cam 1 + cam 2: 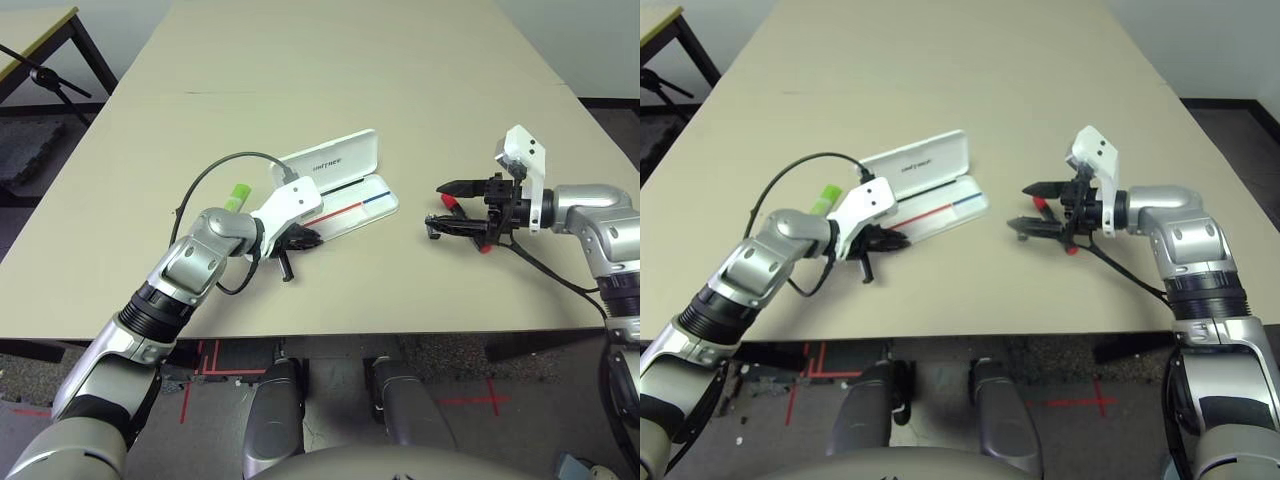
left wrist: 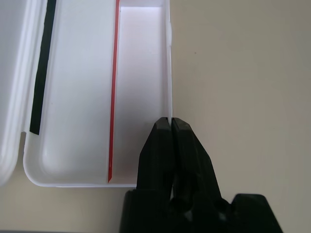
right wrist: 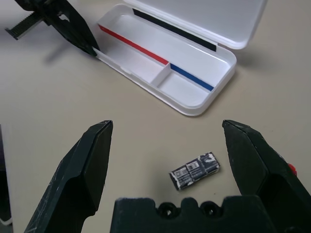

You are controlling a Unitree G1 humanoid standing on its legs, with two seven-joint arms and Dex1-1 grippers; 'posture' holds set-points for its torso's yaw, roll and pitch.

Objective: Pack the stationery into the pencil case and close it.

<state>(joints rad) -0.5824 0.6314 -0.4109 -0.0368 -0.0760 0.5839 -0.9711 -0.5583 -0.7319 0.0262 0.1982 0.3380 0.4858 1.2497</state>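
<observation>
My right gripper should move to the red marker next and close on the marker's body (image 1: 461,212), just behind its cap.
The white pencil case (image 1: 335,160) lies open mid-table, its lid tilted back and its tray (image 3: 192,104) bare with a red-and-blue stripe. My left gripper (image 2: 171,121) is shut on the tray's front wall near the left end. Behind my left forearm a lime-green highlighter (image 1: 238,195) rests on the table. To the right of the case my right gripper (image 3: 167,127) hangs open over a tiny dark grey piece (image 3: 194,170). The red marker (image 1: 452,201) lies under that gripper, mostly hidden by it.
A black cable (image 1: 215,170) loops from my left wrist over the table. The table's front edge (image 1: 330,335) runs close below both grippers. A dark stand and another table (image 1: 40,60) are at the far left.
</observation>
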